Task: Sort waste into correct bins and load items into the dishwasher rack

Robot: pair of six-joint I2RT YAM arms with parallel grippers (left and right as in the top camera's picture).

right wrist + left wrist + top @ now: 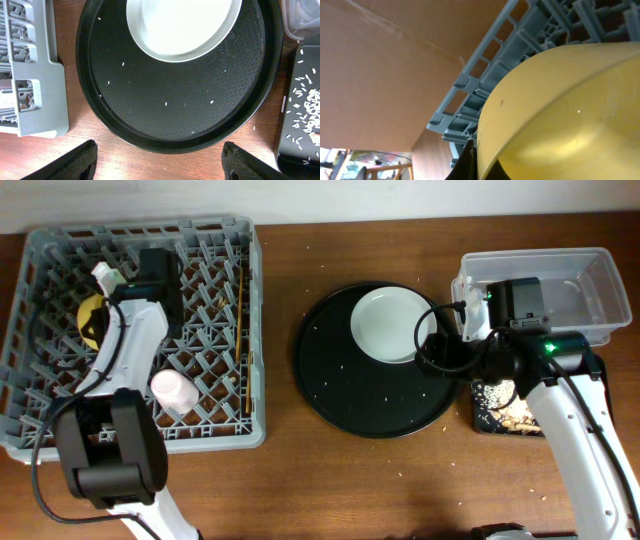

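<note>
The yellow bowl, now held between my left gripper's fingers, will be released by my left gripper in the grey dishwasher rack's middle [146, 340], behind the pink cup.
The grey dishwasher rack [215, 415] fills the left of the overhead view. My left gripper [100, 305] reaches into its back left part and is shut on the rim of the yellow bowl [90, 318]; in the left wrist view the bowl [560, 110] fills the frame against the rack wall [485, 75], with my fingers [482, 167] pinching its edge. A pink cup [172, 390] and wooden chopsticks [242, 330] lie in the rack. The pale plate [388, 323] sits on the round black tray [350, 395]. My right gripper [159, 150] is open wide and empty, high over the tray's near edge.
The clear tub [600, 290] stands at the back right. In front of it is the shallow black tray [482, 412] holding crumbs. White crumbs dot the round tray [150, 115] and the table around it. The light-blue cup is out of view.
</note>
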